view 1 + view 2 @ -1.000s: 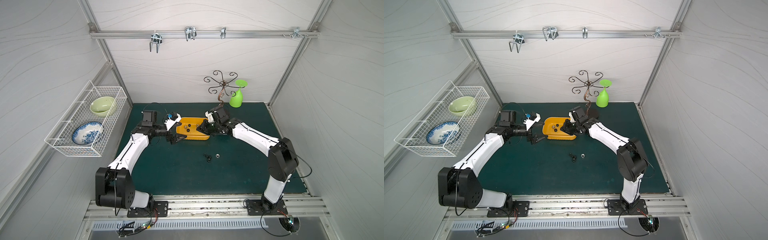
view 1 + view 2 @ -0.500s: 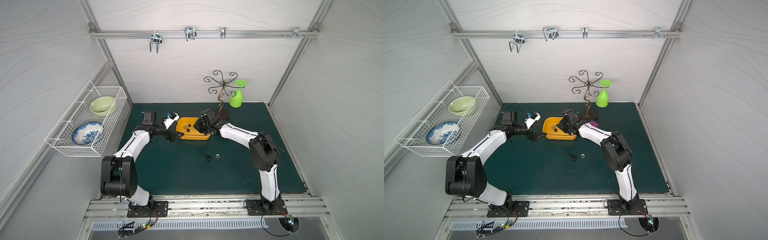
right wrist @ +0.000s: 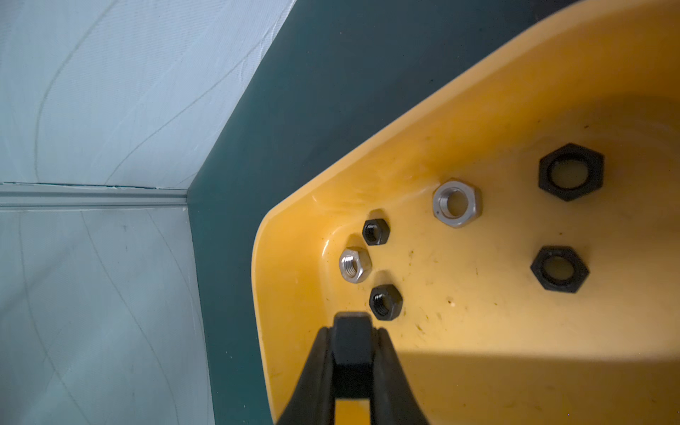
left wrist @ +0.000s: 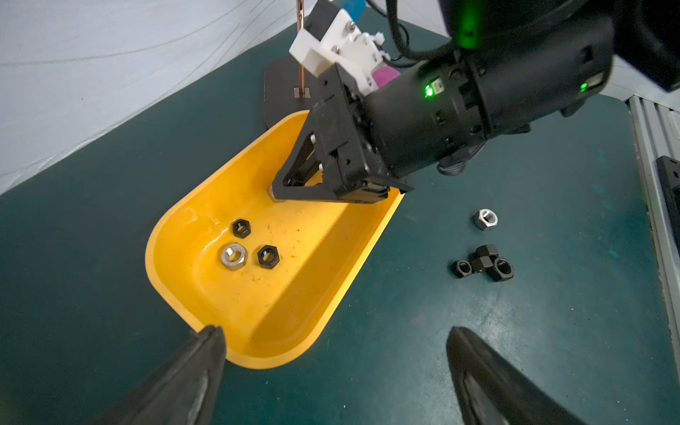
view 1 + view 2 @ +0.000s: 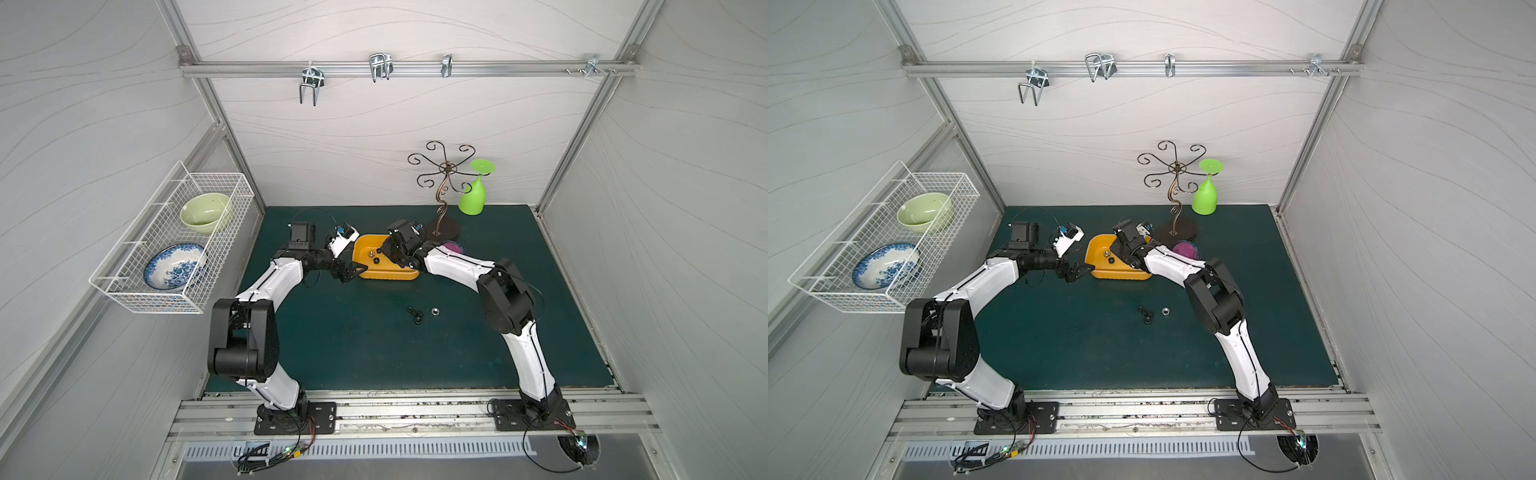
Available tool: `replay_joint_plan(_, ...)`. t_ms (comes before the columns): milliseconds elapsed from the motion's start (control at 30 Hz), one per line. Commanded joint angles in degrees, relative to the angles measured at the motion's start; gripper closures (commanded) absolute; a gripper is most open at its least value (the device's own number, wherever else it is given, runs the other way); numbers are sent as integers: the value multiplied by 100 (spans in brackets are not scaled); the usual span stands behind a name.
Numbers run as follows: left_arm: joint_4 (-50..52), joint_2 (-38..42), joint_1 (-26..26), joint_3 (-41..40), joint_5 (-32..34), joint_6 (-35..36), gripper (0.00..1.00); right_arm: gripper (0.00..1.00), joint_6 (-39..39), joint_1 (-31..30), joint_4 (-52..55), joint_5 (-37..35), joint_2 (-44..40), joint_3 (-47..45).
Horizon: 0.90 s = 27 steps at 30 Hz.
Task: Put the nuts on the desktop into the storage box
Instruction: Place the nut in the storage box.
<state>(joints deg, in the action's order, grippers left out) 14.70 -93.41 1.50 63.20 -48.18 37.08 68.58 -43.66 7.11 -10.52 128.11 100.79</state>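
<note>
My right gripper has a black nut to place. It will let go of it beside the small black nut along the storage box's back side [image 5: 385, 249] [image 3: 404, 213].
The yellow-orange storage box [image 5: 388, 275] [image 5: 1121, 275] lies at the back of the dark green desktop [image 5: 374, 353]. My right gripper [image 3: 352, 338] [image 5: 380, 252] hangs low inside the box, shut on a black nut [image 3: 352, 344]. Several nuts, black and silver, lie on the box floor [image 3: 456, 203] [image 4: 233, 256]. On the desktop in front of the box lie a cluster of black nuts [image 5: 415, 313] [image 4: 482, 263] and a silver nut [image 5: 435, 310] [image 4: 485, 219]. My left gripper [image 4: 333, 331] [image 5: 347, 272] stands open and empty just outside the box's left end.
A white wire basket [image 5: 174, 245] with two bowls hangs on the left wall. A scrolled metal stand [image 5: 444, 195] and a green glass [image 5: 473, 199] stand behind the box, and a small pink-purple bowl stands to the right of it. A grey rail [image 5: 395, 407] runs along the front edge.
My right gripper has moved left, further over the box, still shut on the nut, and its elbow has swung left. The left gripper has stayed open beside the box.
</note>
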Motion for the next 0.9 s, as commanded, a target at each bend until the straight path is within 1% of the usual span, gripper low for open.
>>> replay_joint_plan(0,-435,-113,-30,219,81,-197,2,100,152,-21,130,-198,223,296)
replay_joint_plan(167,-538,-343,-35,327,142,-228,2,100,279,-32,97,-139,447,474)
replay_joint_plan(367,-538,-609,-35,515,160,-301,2,100,310,-15,211,-264,726,742)
replay_joint_plan(633,-472,-786,-33,658,230,-362,2,100,411,95,571,-248,1346,1500)
replay_joint_plan(867,-434,-811,-34,667,249,-319,2,100,485,169,477,-314,1557,1577)
